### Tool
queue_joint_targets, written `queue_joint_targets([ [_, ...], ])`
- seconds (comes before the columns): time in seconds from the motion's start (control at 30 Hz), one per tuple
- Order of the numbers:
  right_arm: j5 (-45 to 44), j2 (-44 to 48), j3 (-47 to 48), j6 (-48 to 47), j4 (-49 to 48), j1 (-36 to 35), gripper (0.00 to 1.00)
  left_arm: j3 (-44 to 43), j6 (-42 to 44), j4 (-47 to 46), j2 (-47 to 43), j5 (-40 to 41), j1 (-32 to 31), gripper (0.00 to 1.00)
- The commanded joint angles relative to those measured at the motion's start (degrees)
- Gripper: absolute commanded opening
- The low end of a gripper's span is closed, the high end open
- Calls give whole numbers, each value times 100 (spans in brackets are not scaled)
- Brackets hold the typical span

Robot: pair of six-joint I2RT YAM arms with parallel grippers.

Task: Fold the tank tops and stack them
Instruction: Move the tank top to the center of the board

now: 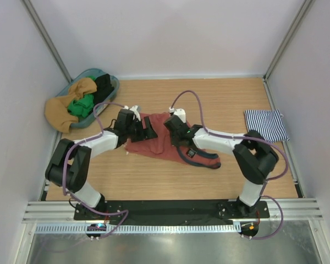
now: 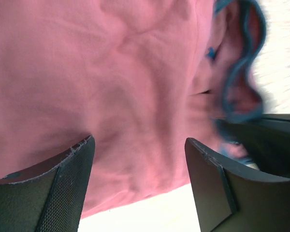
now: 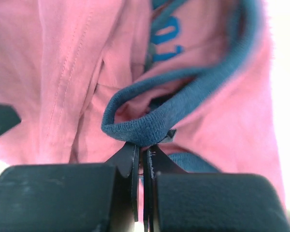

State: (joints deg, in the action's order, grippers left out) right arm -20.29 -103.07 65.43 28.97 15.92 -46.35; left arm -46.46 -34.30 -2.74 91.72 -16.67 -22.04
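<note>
Next, my right gripper regrips the trim [image 1: 183,153] beside the black label and lifts the tank top, because it pinches a doubled loop of navy trim on the crumpled top.
The rust-red tank top [image 1: 154,147] lies crumpled on the wooden table, its navy trim [image 1: 210,163] trailing to the right. My right gripper [image 1: 175,137] sits on its upper right part. In the right wrist view that gripper [image 3: 144,147] is shut on a loop of the navy trim [image 3: 150,126]. My left gripper [image 1: 144,131] is over the top's upper left part. Its fingers [image 2: 63,186] stand open, with the red cloth [image 2: 111,82] and its hem spread between and beyond them. The striped tank top [image 1: 265,124] lies folded at the right edge of the table.
A blue basket [image 1: 111,82] at the back left holds mustard, green and black clothes, the mustard piece hanging over its rim. Grey walls close in the table on three sides. Both arms reach inward from their bases at the near edge.
</note>
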Motion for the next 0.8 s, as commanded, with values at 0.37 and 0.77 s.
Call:
queue_joint_targets([
  [0.37,1081,1562,-399,-568,297,759,36,-1515,258,2110,241,2405,-1723,78],
  [0.77,1096,1869,-1014,-462,-36,1084,23,-2288,-348,2699,697,2799,-2401,79],
])
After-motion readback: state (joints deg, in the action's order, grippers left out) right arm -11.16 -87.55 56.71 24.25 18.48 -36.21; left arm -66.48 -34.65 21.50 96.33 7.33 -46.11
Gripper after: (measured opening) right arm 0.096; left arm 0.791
